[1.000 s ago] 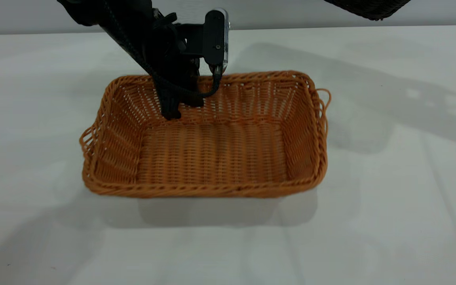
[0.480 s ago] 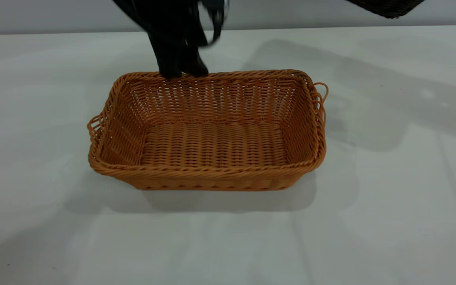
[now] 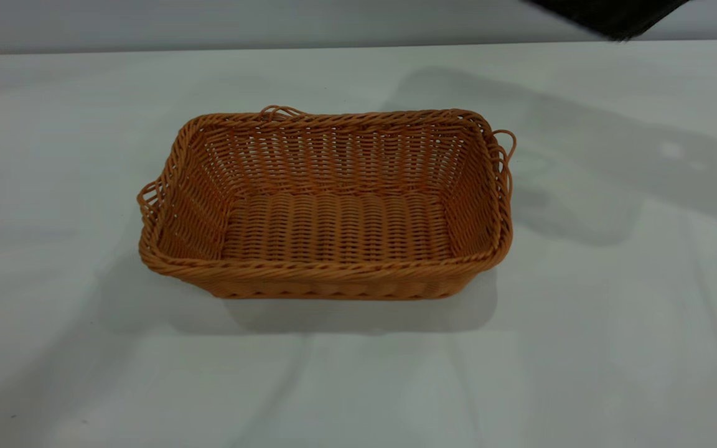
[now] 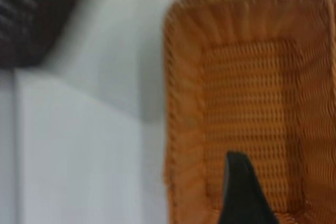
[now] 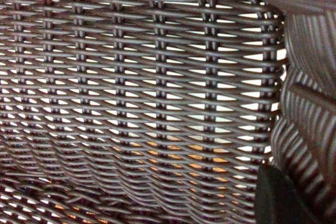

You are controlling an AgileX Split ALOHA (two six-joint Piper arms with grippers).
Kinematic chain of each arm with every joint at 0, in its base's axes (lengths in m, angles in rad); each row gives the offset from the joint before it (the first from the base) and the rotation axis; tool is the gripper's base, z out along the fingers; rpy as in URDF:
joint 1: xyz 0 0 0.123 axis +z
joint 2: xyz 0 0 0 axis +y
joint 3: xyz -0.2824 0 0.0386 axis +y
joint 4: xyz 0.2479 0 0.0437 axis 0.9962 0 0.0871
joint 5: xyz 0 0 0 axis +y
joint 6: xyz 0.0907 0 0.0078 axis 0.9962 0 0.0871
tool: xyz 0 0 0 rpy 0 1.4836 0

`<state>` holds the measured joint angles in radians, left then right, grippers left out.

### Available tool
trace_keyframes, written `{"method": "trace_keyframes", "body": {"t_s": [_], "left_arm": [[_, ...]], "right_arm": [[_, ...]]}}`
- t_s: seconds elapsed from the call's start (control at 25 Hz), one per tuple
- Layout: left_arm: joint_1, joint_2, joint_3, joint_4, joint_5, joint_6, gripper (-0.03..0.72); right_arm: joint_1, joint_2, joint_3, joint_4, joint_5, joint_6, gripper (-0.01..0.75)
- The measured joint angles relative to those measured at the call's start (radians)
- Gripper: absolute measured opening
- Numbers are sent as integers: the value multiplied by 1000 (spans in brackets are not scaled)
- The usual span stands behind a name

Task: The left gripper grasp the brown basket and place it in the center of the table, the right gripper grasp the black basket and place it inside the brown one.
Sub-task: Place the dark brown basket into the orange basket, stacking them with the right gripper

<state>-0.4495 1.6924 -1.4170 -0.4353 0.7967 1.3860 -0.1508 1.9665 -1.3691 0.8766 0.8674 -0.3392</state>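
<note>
Next, I release the black basket with my right gripper, nested between the sides of the brown basket [image 3: 333, 195], above the brown basket's woven bottom.
The brown basket [image 3: 327, 205] stands upright and empty in the middle of the table [image 3: 613, 348]. My left gripper is out of the exterior view. In the left wrist view one of its black fingers [image 4: 240, 190] hangs above the brown basket [image 4: 247, 103], holding nothing and clear of the rim. The black basket [image 3: 613, 15] hangs in the air at the far right, only its underside showing at the top edge. In the right wrist view its dark weave [image 5: 136, 93] fills the picture, and one finger [image 5: 278, 198] of my right gripper presses on its wall.
The black basket also shows at the edge of the left wrist view [image 4: 31, 14], off to the side of the brown one. Shadows of the arms and the lifted basket lie on the table right of the brown basket.
My left gripper has let go of the brown basket's far rim and risen out of the exterior view. The basket dropped flat and has stayed still since. The black basket drifted slightly right.
</note>
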Motion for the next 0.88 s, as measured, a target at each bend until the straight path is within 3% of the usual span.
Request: {"method": "trace_keyframes", "body": {"t_s": [0.28,0.44,0.6,0.88], "left_arm": [[0,-171,0,1,6,-23,377],[0,-191,0,2,11,-39,377],[0,-193,0,4,13,-42,377],[0,-194,0,5,23,-42,377]], "right_arm": [[268,88,-1,-81,22,22,82],[378,151,-1,-80,11,45,82],[430,214,-1,-80,-29,58,82],[432,265,-8,-161,-84,65,82]]}}
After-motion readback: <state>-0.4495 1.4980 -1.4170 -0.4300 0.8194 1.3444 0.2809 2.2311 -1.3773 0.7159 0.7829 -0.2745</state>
